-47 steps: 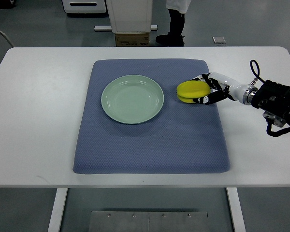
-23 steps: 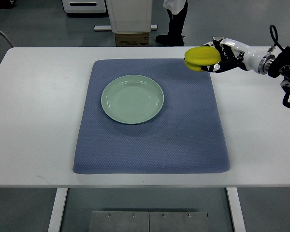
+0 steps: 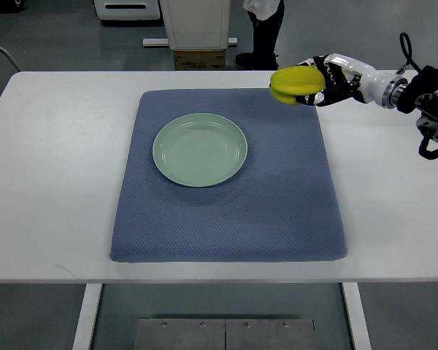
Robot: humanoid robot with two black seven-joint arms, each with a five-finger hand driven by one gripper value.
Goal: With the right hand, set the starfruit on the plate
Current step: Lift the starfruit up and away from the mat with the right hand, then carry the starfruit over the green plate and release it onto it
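I will release the yellow starfruit on the side of the pale green plate (image 3: 219, 143) nearest my right gripper.
The yellow starfruit (image 3: 293, 84) hangs in the air over the far right corner of the blue mat (image 3: 230, 219). My right hand (image 3: 317, 82) is shut on it, the arm coming in from the right edge. A pale green plate (image 3: 200, 149) lies empty on the mat, left of and nearer than the fruit. The left arm does not show.
The mat lies on a white table (image 3: 51, 175). Beyond the table's far edge stand a person's legs (image 3: 263, 36), a white machine base (image 3: 197, 25) and a cardboard box (image 3: 200, 60).
The right hand lifted the starfruit off the mat beside the plate, carried it up toward the far right corner, then shifted it slightly left.
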